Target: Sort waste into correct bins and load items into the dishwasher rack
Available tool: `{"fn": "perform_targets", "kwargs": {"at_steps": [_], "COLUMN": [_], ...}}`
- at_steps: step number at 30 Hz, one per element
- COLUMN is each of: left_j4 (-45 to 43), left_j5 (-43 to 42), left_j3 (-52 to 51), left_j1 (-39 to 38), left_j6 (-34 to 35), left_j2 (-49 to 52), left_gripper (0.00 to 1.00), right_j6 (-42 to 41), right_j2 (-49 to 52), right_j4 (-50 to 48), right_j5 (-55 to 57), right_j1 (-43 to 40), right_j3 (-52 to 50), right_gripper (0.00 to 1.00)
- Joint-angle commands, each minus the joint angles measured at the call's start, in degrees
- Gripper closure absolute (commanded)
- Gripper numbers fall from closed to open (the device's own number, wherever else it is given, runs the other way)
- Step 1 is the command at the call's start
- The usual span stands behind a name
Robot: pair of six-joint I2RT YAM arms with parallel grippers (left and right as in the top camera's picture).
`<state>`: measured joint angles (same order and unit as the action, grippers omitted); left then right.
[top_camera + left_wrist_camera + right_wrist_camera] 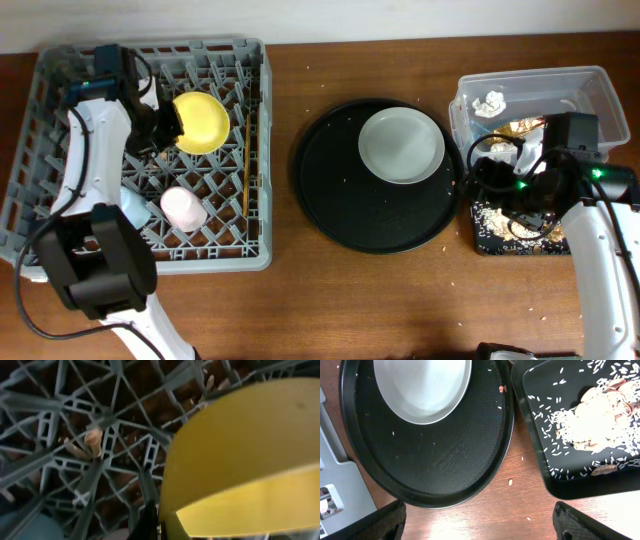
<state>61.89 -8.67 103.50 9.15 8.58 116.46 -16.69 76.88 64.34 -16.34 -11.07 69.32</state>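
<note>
Next, I release the yellow bowl with my left gripper on the rack's wires (197,161) just behind the pink cup.
The grey dishwasher rack (60,215) stands at the left. My left gripper (166,128) is shut on the rim of the yellow bowl (202,122) and holds it tilted over the rack's pegs; the bowl fills much of the right half of the left wrist view (240,445). A pink cup (183,208), a light-blue cup (133,207) and the chopsticks (250,150) lie in the rack. The grey plate (401,146) sits on the round black tray (350,215). My right gripper (477,520) is open and empty over bare wood beside the black rectangular tray (540,465) with food scraps (595,425).
The clear tub (600,85) at the back right holds white tissue (490,101) and the gold-brown wrapper (520,128). A few crumbs lie on the wood between the trays. The rack's grid (95,465) lies under the bowl.
</note>
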Motion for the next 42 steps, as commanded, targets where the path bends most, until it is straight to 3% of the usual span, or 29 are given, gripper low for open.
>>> {"fn": "perform_targets", "kwargs": {"at_steps": [1,4,6,10,14,22,28,33,39,42], "left_j4": [5.8,13.0,14.4,15.8,15.8,14.1,20.1,18.5,12.3,15.5], "left_j5": [8.4,36.3,48.1,62.5,57.5,58.5,49.7,61.0,62.2,49.4], "left_j3": [1.7,5.4,5.4,-0.3,-2.4,-2.4,-2.4,-2.4,-2.4,-2.4], "left_j1": [0.2,-2.1,-6.5,-14.5,-16.2,-16.3,-16.5,-16.5,-16.5,-16.7], "left_j6": [2.0,12.7,15.6,23.9,34.0,34.3,34.3,34.3,34.2,34.2], "left_j2": [-1.4,-12.9,-15.7,-11.7,-5.8,0.6,0.6,0.6,0.6,0.6], "left_gripper": [1.00,1.00,1.00,1.00,1.00,1.00,1.00,1.00,1.00,0.99], "right_j6": [-0.1,-0.1,-0.1,-0.1,-0.1,-0.1,-0.1,-0.1,-0.1,-0.1], "right_j2": [-0.2,-0.2,-0.2,-0.2,-0.2,-0.2,-0.2,-0.2,-0.2,-0.2], "right_j4": [0.1,0.2,0.2,0.2,0.2,0.2,0.2,0.2,0.2,0.2], "right_j5": [0.5,0.5,0.5,0.5,0.5,0.5,0.5,0.5,0.5,0.5], "right_j1": [-0.2,-0.2,-0.2,-0.2,-0.2,-0.2,-0.2,-0.2,-0.2,-0.2], "right_j3": [0.2,0.2,0.2,0.2,0.2,0.2,0.2,0.2,0.2,0.2], "right_gripper": [0.06,0.06,0.06,0.06,0.05,0.05,0.05,0.05,0.05,0.05]}}
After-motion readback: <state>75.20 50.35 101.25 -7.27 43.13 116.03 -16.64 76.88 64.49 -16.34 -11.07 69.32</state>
